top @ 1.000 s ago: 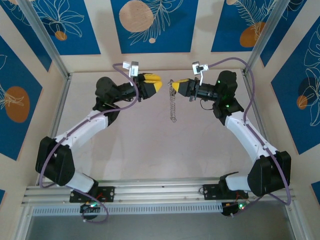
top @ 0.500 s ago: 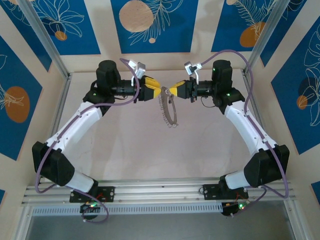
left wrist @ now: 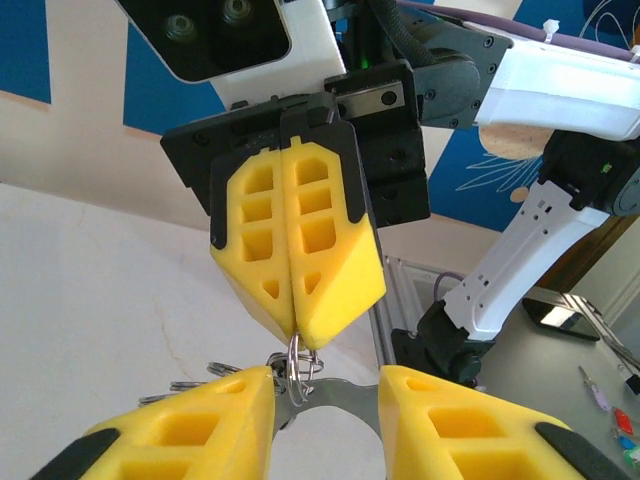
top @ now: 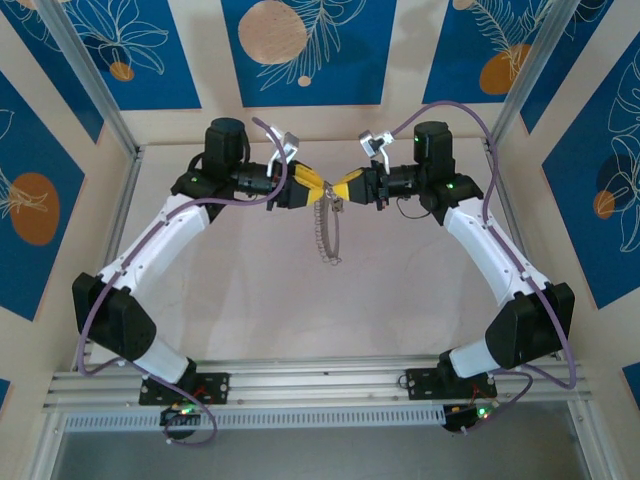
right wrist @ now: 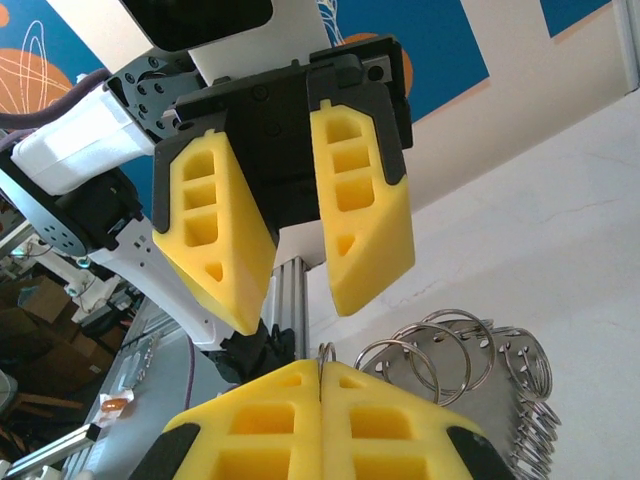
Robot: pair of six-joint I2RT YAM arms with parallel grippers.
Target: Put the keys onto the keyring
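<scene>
The metal band (left wrist: 342, 393) hangs from the small wire ring in my right gripper, so next my left gripper takes the wire ring before my right gripper takes the black key tag.
The keyring (top: 325, 235) hangs as a stiff flat metal hoop with small wire rings along its edge between the two grippers, above the table. My right gripper (top: 343, 190) is shut on one small wire ring (right wrist: 325, 352) at the top of the keyring (right wrist: 470, 345). Tip to tip with it, my left gripper (top: 318, 187) is open. In the left wrist view the left gripper (left wrist: 325, 378) straddles the keyring's flat metal band (left wrist: 340, 395), just below the right gripper's (left wrist: 297, 335) pinched tips. The left finger (left wrist: 200, 420) lies against the band's end. The keys are out of view.
The pale tabletop (top: 250, 290) lies below the hanging keyring. Aluminium frame posts (top: 95, 90) stand at the back corners, and a rail (top: 320, 380) runs along the near edge by the arm bases.
Both arms have swung inward until the grippers meet tip to tip at the centre. The left jaws have narrowed. The hanging keyring has shifted left with the right gripper.
</scene>
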